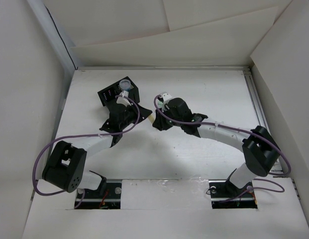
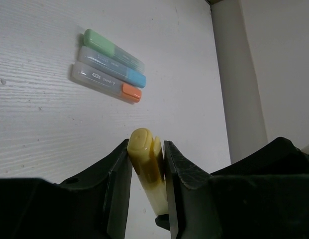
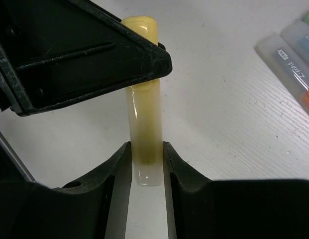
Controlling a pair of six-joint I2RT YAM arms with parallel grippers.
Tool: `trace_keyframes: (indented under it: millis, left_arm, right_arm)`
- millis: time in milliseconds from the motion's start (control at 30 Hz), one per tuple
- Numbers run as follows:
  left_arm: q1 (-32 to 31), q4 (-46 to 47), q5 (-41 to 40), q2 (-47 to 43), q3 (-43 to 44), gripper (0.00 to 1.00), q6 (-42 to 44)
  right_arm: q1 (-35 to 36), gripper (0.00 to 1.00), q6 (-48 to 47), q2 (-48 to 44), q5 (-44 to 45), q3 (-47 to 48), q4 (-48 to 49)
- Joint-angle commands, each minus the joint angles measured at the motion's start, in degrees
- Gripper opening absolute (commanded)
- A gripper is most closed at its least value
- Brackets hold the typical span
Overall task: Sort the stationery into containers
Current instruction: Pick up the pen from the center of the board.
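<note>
Next, my left gripper releases the pale yellow bar in the black organiser box's open compartment (image 1: 110, 95) next to the bluish-white roll.
A pale yellow bar (image 2: 144, 154) is held above the table by both grippers at once. My left gripper (image 2: 147, 149) is shut on one end of it. My right gripper (image 3: 146, 149) is shut on the other end (image 3: 144, 144), and in that view a left finger (image 3: 94, 55) clamps the bar higher up. In the top view the two grippers meet at mid-table, left (image 1: 142, 114) and right (image 1: 156, 121). Three bars lie side by side on the table: green (image 2: 112, 50), blue-capped (image 2: 114, 68) and orange-capped (image 2: 107, 82). The black organiser box (image 1: 110, 94) stands behind the left gripper with a bluish-white roll (image 1: 125, 84) at its top.
White walls enclose the table on the left, back and right, and the right wall (image 2: 273, 74) stands near the bars. The three lying bars also show at the upper right of the right wrist view (image 3: 293, 55). Purple cables (image 1: 45, 159) loop off both arms.
</note>
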Motion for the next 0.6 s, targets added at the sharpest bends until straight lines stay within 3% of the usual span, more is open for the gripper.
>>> trace_keyframes:
  millis: [0, 167, 300, 433, 567]
  left_arm:
    - [-0.3, 2.3, -1.1, 0.2, 2.0, 0.2, 0.7]
    - [-0.3, 2.3, -2.3, -1.1, 1.5, 0.13, 1.3]
    - [-0.3, 0.3, -3.5, -1.1, 2.5, 0.07, 1.9]
    - [-0.3, -2.0, -6.5, -1.7, 4.1, 0.06, 3.7]
    - [1.2, -5.2, -8.4, -2.3, 6.8, 0.06, 4.8]
  right_arm:
    - [0.6, 0.12, 0.0, -1.5, -0.9, 0.1, 3.7]
    - [0.6, 0.24, 0.5, -1.5, -0.3, 0.1, 3.7]
    - [0.6, 0.5, 0.5, -3.7, -0.3, -0.5, 3.7]
    - [0.6, 0.67, 0.5, -7.0, 0.7, -1.1, 3.7]
    - [0.6, 0.75, 0.5, -11.1, 1.3, -2.8, 3.7]
